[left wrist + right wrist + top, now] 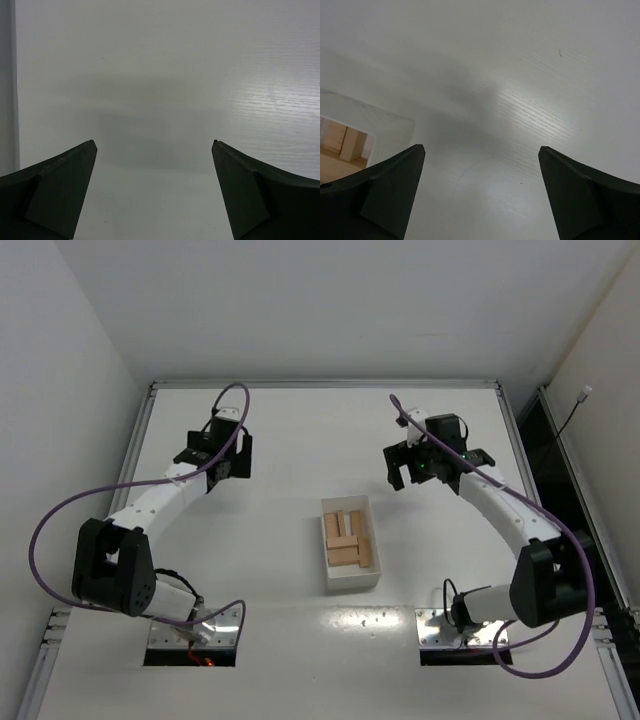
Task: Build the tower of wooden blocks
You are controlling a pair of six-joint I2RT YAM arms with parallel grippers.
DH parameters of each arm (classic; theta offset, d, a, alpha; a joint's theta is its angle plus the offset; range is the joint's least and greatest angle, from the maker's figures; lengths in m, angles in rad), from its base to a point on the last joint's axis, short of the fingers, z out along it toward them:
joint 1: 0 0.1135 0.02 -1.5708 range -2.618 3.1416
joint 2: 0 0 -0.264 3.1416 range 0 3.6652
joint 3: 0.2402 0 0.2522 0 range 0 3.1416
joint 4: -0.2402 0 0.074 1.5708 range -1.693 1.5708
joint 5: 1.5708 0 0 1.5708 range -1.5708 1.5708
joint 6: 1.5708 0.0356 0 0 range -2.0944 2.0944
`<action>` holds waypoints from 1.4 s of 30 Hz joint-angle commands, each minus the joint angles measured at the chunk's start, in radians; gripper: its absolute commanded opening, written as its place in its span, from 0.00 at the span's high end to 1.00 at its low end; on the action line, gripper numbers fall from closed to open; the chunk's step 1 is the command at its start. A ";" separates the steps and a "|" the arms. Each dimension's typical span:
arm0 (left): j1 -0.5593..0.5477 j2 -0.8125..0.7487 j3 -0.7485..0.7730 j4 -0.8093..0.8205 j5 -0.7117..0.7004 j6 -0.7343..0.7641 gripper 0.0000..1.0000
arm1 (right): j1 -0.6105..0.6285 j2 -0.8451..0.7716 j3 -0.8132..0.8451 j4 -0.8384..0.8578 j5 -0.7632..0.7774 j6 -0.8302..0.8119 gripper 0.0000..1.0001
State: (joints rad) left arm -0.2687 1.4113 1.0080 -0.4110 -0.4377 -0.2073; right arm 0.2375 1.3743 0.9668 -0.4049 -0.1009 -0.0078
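The white tray should next be grabbed by my right gripper by its nearest long side (371, 517) (371, 156), a little in from the tray's far corner.
Several light-tan wood blocks (348, 543) lie flat and jumbled inside a white tray (350, 581) at the table's middle. No stacked tower shows. My left gripper (222, 455) is open and empty over bare table at the far left, well away from the tray; its wrist view (154, 144) shows only white tabletop between the jaws. My right gripper (432, 468) is open and empty to the upper right of the tray. In the right wrist view (481, 148) a tray corner (385, 127) with blocks (340, 140) shows at the left edge.
The white table (300, 430) has a metal frame edge along the back and sides. Purple cables loop from both arms. Two cut-outs with the arm bases (195, 625) sit at the near edge. White walls surround the table.
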 commanded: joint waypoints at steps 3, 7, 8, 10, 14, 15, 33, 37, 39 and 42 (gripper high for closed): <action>0.039 0.000 -0.009 0.014 0.002 -0.006 0.00 | 0.092 -0.006 -0.011 0.029 -0.125 0.052 0.10; 0.063 -0.012 -0.009 0.005 -0.003 -0.006 0.00 | 0.222 -0.017 -0.053 0.052 -0.114 0.097 0.13; 0.075 -0.012 -0.020 0.005 -0.013 0.003 0.00 | 0.241 -0.017 -0.053 0.052 -0.114 0.106 0.15; 0.085 -0.023 -0.020 0.005 -0.024 0.003 0.00 | 0.275 -0.017 -0.062 0.052 -0.114 0.106 0.17; 0.095 -0.041 -0.040 0.005 -0.044 0.012 0.00 | 0.335 -0.053 -0.097 0.031 -0.114 0.106 0.21; 0.095 -0.041 -0.040 0.005 -0.053 0.013 0.00 | 0.345 -0.054 -0.109 0.031 -0.100 0.106 0.22; 0.095 -0.023 -0.003 -0.005 -0.101 0.022 0.00 | 0.336 0.163 -0.056 -0.107 -0.108 0.131 0.54; 0.105 -0.023 -0.003 0.004 -0.121 0.022 0.00 | 0.327 0.212 -0.046 -0.130 -0.120 0.141 0.71; 0.105 -0.023 -0.026 0.005 -0.121 0.022 0.00 | 0.318 0.212 -0.046 -0.130 -0.096 0.150 1.00; 0.105 -0.023 -0.039 0.014 -0.121 0.011 0.00 | 0.318 0.154 -0.059 -0.118 -0.013 0.170 1.00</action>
State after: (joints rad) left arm -0.1753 1.4052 0.9730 -0.4175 -0.5362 -0.1921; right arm 0.5610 1.5841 0.8810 -0.5385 -0.1722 0.1322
